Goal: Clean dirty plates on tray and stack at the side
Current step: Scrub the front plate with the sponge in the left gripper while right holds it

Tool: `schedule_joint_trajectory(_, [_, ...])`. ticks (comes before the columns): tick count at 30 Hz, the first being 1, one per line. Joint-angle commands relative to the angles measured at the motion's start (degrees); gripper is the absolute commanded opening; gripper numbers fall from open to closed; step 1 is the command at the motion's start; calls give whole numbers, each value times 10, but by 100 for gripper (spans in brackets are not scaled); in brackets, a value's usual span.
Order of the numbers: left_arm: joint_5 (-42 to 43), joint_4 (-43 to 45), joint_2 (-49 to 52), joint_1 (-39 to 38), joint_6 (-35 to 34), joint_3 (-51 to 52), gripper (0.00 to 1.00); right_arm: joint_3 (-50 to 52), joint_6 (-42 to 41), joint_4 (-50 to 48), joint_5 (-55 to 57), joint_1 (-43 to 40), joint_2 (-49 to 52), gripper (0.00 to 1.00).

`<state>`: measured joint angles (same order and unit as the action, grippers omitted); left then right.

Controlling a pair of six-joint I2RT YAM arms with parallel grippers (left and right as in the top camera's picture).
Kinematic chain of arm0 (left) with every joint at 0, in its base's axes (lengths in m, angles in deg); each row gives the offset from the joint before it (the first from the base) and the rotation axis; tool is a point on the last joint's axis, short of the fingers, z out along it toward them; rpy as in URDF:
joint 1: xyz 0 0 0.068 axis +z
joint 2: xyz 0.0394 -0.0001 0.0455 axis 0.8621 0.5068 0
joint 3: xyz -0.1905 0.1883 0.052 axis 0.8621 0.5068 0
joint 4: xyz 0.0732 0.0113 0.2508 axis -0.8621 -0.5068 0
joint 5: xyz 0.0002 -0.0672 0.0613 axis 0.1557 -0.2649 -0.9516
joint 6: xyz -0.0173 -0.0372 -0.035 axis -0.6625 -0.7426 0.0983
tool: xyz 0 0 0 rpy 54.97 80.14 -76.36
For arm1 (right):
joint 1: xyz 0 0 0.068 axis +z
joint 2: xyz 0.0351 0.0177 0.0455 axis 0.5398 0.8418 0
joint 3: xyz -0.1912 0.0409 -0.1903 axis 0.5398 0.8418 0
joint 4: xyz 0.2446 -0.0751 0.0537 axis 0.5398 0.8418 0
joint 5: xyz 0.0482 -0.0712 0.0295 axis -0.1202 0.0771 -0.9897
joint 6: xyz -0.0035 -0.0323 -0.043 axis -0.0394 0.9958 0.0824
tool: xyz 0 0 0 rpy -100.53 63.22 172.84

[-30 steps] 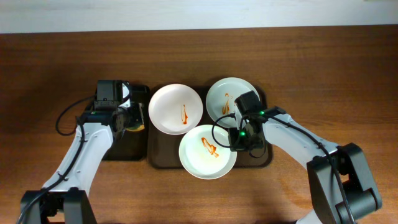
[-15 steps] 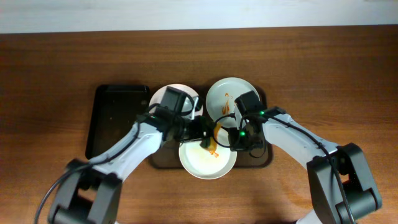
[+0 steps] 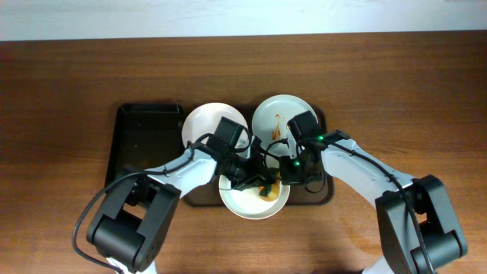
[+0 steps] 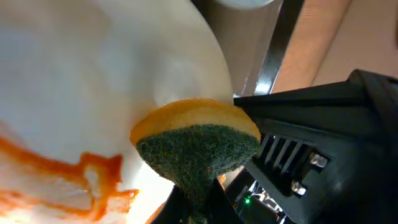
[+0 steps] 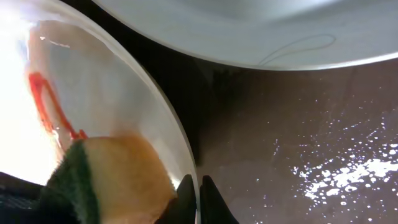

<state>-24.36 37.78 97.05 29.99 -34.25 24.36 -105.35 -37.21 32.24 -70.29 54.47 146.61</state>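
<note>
The robot's right gripper needs to set the front plate down and release it on the bare table (image 3: pixel 386 142) next to the brown tray, opposite the black tray.
Three white plates lie on the brown tray (image 3: pixel 326 196). The back-left plate (image 3: pixel 204 123) and back-right plate (image 3: pixel 275 113) carry red sauce smears. The front plate (image 3: pixel 242 204) shows its smear (image 4: pixel 74 180) in the left wrist view. My left gripper (image 3: pixel 255 181) is shut on a yellow-and-green sponge (image 4: pixel 196 146), pressed on the front plate's right part beside the smear. My right gripper (image 3: pixel 290 172) is shut on that plate's right rim (image 5: pixel 186 155), with a finger on each side. The sponge (image 5: pixel 118 180) also shows in the right wrist view.
A narrower black tray (image 3: pixel 144 148) lies left of the brown tray. The back-right plate's rim lies close beside my right gripper. Brown wooden table (image 3: pixel 411 91) surrounds the trays.
My left arm swung from the black tray over to the front plate with the sponge, then slid it further right and forward. The right arm has not moved.
</note>
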Motion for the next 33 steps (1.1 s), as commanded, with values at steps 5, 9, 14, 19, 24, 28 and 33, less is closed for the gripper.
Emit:
schedule_joint_trajectory(5, [-90,-31,4,-4,-12,0,0,-9,1,-2,3,3,4,4])
schedule_joint_trajectory(9, [-259,-33,4,-4,-9,0,0,-9,1,0,3,3,4,4])
schedule_joint_trajectory(14, [-334,-76,-4,25,42,0,0,-9,1,4,3,3,4,4])
schedule_joint_trajectory(19, [-385,-192,-79,47,129,-1,0,-9,1,17,12,3,4,4])
schedule_joint_trajectory(24, [-347,-188,-181,56,103,0,0,-9,1,16,12,3,4,4])
schedule_joint_trajectory(28, [-204,-176,-147,56,66,0,0,-9,1,17,12,3,4,4])
schedule_joint_trajectory(33, [-58,-130,-68,51,53,0,0,-9,1,17,12,3,4,4])
